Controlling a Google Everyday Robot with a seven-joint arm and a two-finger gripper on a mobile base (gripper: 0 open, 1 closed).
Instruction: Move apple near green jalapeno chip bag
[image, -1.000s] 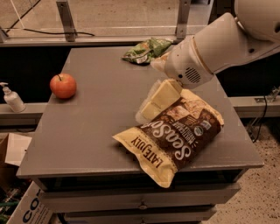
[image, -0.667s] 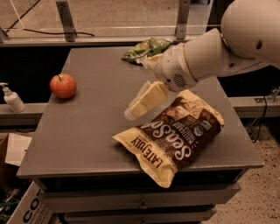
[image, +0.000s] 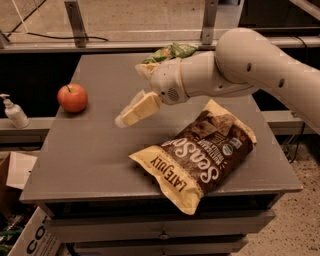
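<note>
The red-orange apple on the grey table is next for my gripper, which should go to it and close around the apple's middle (image: 74, 98), with fingers on opposite sides.
The red-orange apple (image: 72, 97) sits on the grey table (image: 100, 150) near its left edge. The green jalapeno chip bag (image: 170, 52) lies at the table's far edge, partly hidden behind my arm. My gripper (image: 125, 119) hangs over the middle of the table, pointing left and down toward the apple, about a hand's width to the apple's right. It holds nothing.
A large brown-and-yellow Late July chip bag (image: 200, 152) lies at the front right of the table. A white pump bottle (image: 14, 112) stands on a ledge left of the table. Cardboard boxes (image: 20, 225) sit on the floor at the left.
My arm has swung left across the table, carrying the gripper from above the big bag's left side toward the apple. The apple and both bags have not moved.
</note>
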